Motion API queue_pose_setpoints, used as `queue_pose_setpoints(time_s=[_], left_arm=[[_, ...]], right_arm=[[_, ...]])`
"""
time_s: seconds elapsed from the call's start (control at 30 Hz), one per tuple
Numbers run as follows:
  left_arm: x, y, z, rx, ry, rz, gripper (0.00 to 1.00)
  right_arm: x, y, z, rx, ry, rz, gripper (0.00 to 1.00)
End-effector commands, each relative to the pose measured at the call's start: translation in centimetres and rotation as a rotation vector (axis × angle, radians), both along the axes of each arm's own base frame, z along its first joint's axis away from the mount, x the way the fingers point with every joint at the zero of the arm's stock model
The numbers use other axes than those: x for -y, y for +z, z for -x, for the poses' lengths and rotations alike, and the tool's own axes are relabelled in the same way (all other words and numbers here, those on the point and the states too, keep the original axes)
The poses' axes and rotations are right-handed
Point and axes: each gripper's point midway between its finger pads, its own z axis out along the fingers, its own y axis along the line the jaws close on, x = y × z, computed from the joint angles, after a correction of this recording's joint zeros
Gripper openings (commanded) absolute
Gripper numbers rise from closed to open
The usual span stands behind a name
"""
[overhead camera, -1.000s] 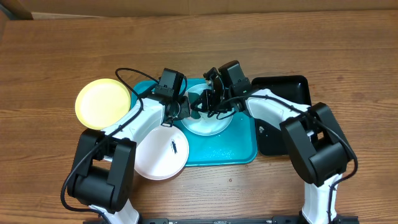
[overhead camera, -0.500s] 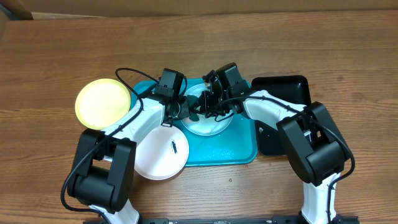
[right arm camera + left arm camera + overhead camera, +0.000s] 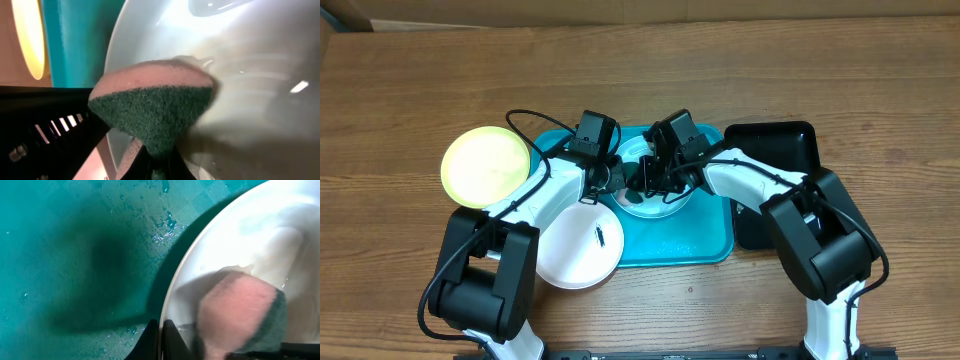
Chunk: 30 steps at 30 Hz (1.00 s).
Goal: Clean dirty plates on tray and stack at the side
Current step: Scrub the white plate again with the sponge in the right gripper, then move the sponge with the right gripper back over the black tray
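Note:
My right gripper will let go of the green sponge on the table (image 3: 838, 167) along the outer edge of the black tray.
A pale blue plate (image 3: 658, 205) lies on the turquoise tray (image 3: 692, 236). My left gripper (image 3: 619, 180) is shut on its left rim, which sits between the jaws in the left wrist view (image 3: 161, 336). My right gripper (image 3: 649, 178) is shut on a pink and green sponge (image 3: 152, 102) and presses it on the wet plate (image 3: 245, 75). The sponge also shows in the left wrist view (image 3: 240, 312). A white plate (image 3: 578, 250) with a dark smear overlaps the tray's left front edge. A yellow-green plate (image 3: 485, 166) lies on the table to the left.
A glossy black tray (image 3: 782, 148) lies right of the turquoise tray, under my right arm. The turquoise tray is wet, with water drops (image 3: 165, 222) near the plate. A cable loops above my left arm (image 3: 525, 118).
My right gripper has moved left across the pale blue plate with the sponge, closer to my left gripper. The left arm and the other plates have not moved.

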Motion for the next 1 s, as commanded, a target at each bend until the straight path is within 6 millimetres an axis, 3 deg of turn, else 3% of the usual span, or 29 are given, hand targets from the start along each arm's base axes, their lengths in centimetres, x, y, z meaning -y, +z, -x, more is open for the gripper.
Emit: queue_pose_setpoints(time_s=[0.0, 0.23, 0.43, 0.53, 0.67, 0.83, 0.97], left_arm=[[-0.2, -0.2, 0.1, -0.003, 0.015, -0.003, 0.04], [-0.2, -0.2, 0.1, -0.002, 0.015, -0.004, 0.04], [-0.2, -0.2, 0.1, -0.002, 0.015, -0.004, 0.04], [-0.2, -0.2, 0.1, -0.003, 0.015, -0.004, 0.05], [-0.2, -0.2, 0.1, -0.003, 0.015, -0.004, 0.04], [-0.2, -0.2, 0.1, -0.003, 0.014, -0.003, 0.04], [0.2, 0.3, -0.2, 0.01, -0.047, -0.004, 0.04]], right_arm=[[3.2, 0.7, -2.1, 0.101, -0.064, 0.122, 0.04], [6.9, 3.9, -3.6, 0.215, -0.09, 0.22, 0.04], [6.0, 9.0, -3.0, 0.272, -0.006, 0.063, 0.04], [6.9, 11.1, -2.9, 0.284, -0.021, 0.031, 0.04], [10.5, 12.3, -3.0, 0.265, -0.082, 0.063, 0.04], [18.4, 10.1, -2.9, 0.156, -0.206, 0.221, 0.04], [22.9, 9.2, -2.3, 0.091, -0.268, 0.285, 0.04]])
